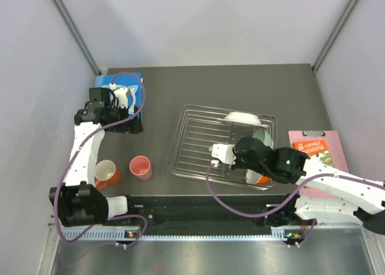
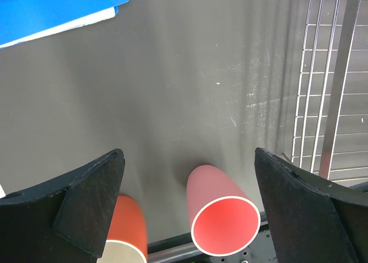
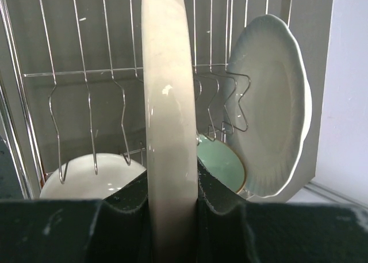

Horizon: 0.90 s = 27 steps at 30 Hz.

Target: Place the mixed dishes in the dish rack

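Note:
The pink cup is next for my left gripper, which should move to it and close on the cup's rim [image 1: 131, 165] [image 2: 193, 231], on the side that faces the orange mug.
My right gripper [image 1: 231, 153] [image 3: 171, 179] is shut on the rim of a cream plate [image 3: 167, 96], held upright and edge-on over the dish rack [image 1: 192, 142] [image 3: 86, 73]. The white plate [image 1: 243, 117] [image 3: 270, 102], mint-green bowl [image 1: 262, 135] [image 3: 221, 162] and orange bowl with white inside [image 1: 257, 177] [image 3: 92, 174] sit in the rack's right part. My left gripper [image 1: 133, 124] [image 2: 188, 159] is open and empty, well above the table, a little behind the pink cup [image 1: 141, 167] [image 2: 221, 217] and orange mug [image 1: 107, 173] [image 2: 126, 228].
A flat blue board [image 1: 120, 82] [image 2: 57, 10] lies at the back left under the left arm. A pink clipboard with a booklet [image 1: 316, 157] lies right of the rack. The rack's left edge [image 2: 322, 102] shows in the left wrist view.

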Each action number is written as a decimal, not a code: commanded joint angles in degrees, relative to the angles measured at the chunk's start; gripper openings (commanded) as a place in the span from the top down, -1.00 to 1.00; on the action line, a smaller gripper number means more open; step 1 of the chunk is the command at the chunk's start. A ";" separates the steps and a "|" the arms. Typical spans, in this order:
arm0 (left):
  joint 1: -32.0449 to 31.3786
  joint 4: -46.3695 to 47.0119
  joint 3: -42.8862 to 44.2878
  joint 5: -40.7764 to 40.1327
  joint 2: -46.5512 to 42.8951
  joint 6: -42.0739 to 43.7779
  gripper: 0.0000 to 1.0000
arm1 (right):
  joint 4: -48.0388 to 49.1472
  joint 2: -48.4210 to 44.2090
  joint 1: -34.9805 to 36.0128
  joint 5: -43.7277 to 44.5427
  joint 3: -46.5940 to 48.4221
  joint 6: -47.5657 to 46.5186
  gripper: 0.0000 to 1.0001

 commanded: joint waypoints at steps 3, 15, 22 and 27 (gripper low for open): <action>-0.09 2.00 -0.06 0.85 -2.07 0.71 -0.98 | 7.42 1.73 -1.36 1.57 0.39 -1.44 1.00; -0.09 1.65 0.20 0.15 -1.89 1.67 -0.98 | 8.82 5.51 -3.03 1.13 -1.19 0.93 1.00; -0.18 1.82 -0.15 0.41 -1.63 1.59 -0.98 | 9.88 6.21 -3.21 3.24 3.02 -0.74 1.00; -0.01 2.00 -0.77 0.41 -1.71 1.50 -0.98 | 7.52 7.97 -3.21 2.89 7.23 -2.76 1.00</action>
